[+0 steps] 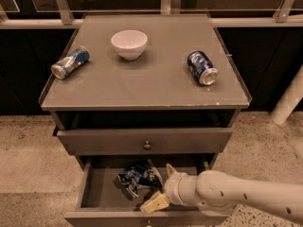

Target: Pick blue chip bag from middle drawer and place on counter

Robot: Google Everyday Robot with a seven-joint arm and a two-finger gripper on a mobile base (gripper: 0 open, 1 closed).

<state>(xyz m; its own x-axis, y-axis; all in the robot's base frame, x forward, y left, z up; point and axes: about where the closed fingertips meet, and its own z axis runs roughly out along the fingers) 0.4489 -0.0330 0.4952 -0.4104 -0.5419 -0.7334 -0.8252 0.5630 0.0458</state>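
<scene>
The robot's gripper will close on the end of the blue chip bag (153,178) nearest its fingers, inside the open middle drawer.
The blue chip bag (138,176), crumpled dark blue with white patches, lies on the floor of the open middle drawer (94,193), near its middle. My gripper (162,186) reaches into the drawer from the right, just right of the bag and beside it. One pale finger (154,203) points down-left below the bag and the other (170,169) points up; they stand apart with nothing between them. The grey-brown counter (147,86) is above.
On the counter stand a white bowl (129,43), a blue-and-silver can (70,63) lying at the left and another can (202,67) at the right. A closed drawer front with a dark knob (147,145) sits above the open drawer. A white post (289,103) stands at the right.
</scene>
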